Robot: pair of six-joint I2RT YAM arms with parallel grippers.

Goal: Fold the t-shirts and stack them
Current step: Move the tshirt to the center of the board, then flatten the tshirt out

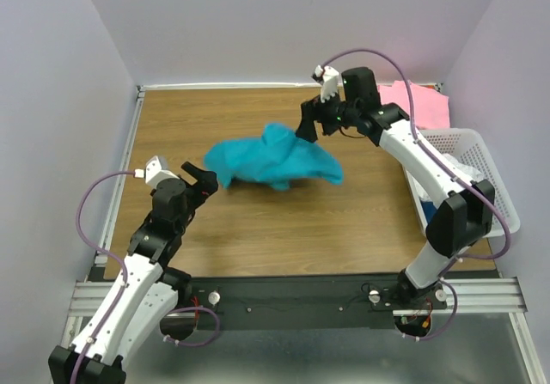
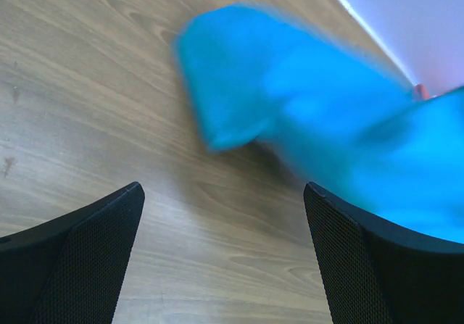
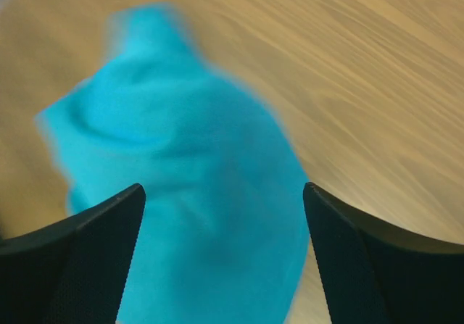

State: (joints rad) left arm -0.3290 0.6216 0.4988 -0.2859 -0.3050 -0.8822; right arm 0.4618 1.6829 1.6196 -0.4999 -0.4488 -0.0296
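Note:
The teal t-shirt's near corner (image 1: pixel 225 183) (image 2: pixel 213 143), at the end of the shirt closest to my left gripper, will be gripped by that gripper.
A teal t-shirt (image 1: pixel 273 162) is falling through the air over the middle of the wooden table. It shows blurred in the left wrist view (image 2: pixel 319 114) and in the right wrist view (image 3: pixel 181 179). My left gripper (image 1: pixel 204 180) is open and empty, just left of the shirt's left edge, over bare wood. My right gripper (image 1: pixel 311 119) is open and empty, above the shirt's far right part. A pink t-shirt (image 1: pixel 421 102) lies at the far right corner.
A white plastic lattice basket (image 1: pixel 481 173) stands at the table's right edge with white and dark blue cloth in it. Grey walls enclose the table on the left, back and right. Bare wood (image 1: pixel 284 229) lies in front of the shirt.

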